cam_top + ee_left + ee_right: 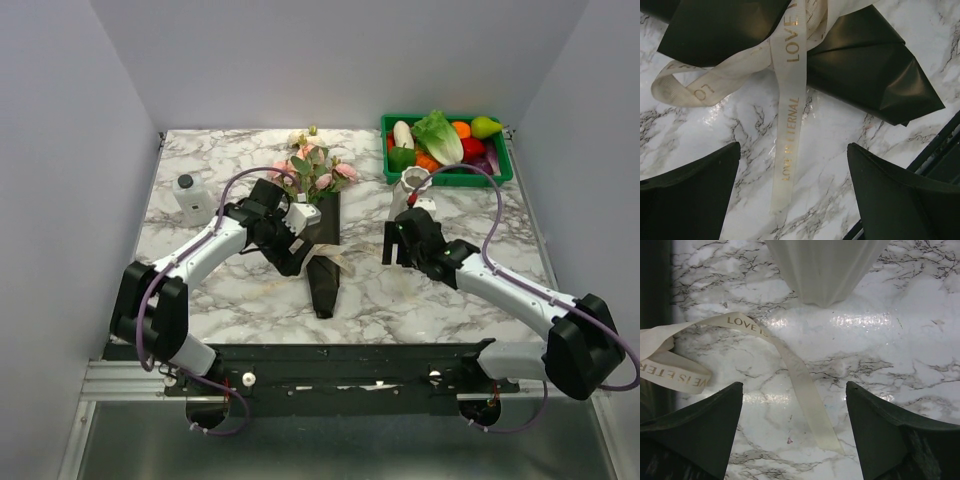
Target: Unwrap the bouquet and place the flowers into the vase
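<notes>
The cream ribbon is next for my right gripper, which should go to it and close on its tail (pixel 343 253) (pixel 669 334) near the knot, on the side of the bouquet facing the vase.
The bouquet (pixel 322 250) lies on the marble table, its dark paper cone (pixel 865 70) pointing at the near edge. Its flowers (pixel 315 168), pink and cream with green leaves, lie at the far end. A cream ribbon (pixel 790 125) printed in gold is tied round the cone; one tail runs between my left gripper's (pixel 794 150) open jaws, flat on the table. My left gripper (pixel 297 243) hovers at the cone's left side. The white ribbed vase (pixel 416 182) stands right of the bouquet. My right gripper (pixel 794 387) is open just near of the vase's base (pixel 825 265), above another ribbon tail (pixel 805 390).
A green crate (pixel 503 168) of vegetables sits at the far right corner. A small white square bottle (pixel 192 198) with a dark cap stands at the left. The table's near edge and a black rail (pixel 940 145) run close in front of the cone's tip.
</notes>
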Robot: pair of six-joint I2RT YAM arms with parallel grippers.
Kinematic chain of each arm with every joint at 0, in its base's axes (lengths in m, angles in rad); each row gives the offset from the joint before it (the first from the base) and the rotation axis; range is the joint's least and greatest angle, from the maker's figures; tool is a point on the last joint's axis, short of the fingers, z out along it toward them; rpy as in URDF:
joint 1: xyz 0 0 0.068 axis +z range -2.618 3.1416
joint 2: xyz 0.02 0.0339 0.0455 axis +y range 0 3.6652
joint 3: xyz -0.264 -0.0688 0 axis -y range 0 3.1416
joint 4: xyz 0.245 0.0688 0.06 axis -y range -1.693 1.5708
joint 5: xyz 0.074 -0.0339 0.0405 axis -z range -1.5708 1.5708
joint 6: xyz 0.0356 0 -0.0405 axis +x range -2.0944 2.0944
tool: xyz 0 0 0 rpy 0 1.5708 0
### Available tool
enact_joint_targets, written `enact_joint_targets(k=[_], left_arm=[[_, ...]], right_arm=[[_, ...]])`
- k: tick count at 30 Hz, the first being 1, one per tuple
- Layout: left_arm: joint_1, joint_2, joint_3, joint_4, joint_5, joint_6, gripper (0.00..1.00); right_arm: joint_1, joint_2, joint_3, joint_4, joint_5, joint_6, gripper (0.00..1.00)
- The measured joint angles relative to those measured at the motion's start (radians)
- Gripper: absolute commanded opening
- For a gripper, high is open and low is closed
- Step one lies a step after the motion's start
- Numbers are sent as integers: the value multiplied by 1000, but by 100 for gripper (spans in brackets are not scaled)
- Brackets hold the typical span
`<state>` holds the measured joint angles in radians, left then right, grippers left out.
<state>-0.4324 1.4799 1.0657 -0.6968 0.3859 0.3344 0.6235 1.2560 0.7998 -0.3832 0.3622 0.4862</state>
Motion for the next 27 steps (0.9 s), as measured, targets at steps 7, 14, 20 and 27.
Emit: enact_joint_targets(k=[7,14,20,27], left_arm=[[-15,123,-1,97,-18,3,88],[-22,177,-1,151,-18,21,88],[-30,226,0,168,-19,37,72],[-52,238,-21,226,-63,45,24]], right_arm=[[31,29,3,0,48,0,88],[42,61,30,8,71,-5,88],[52,68,34,16,75,-8,88],[53,68,34,28,75,-8,86]])
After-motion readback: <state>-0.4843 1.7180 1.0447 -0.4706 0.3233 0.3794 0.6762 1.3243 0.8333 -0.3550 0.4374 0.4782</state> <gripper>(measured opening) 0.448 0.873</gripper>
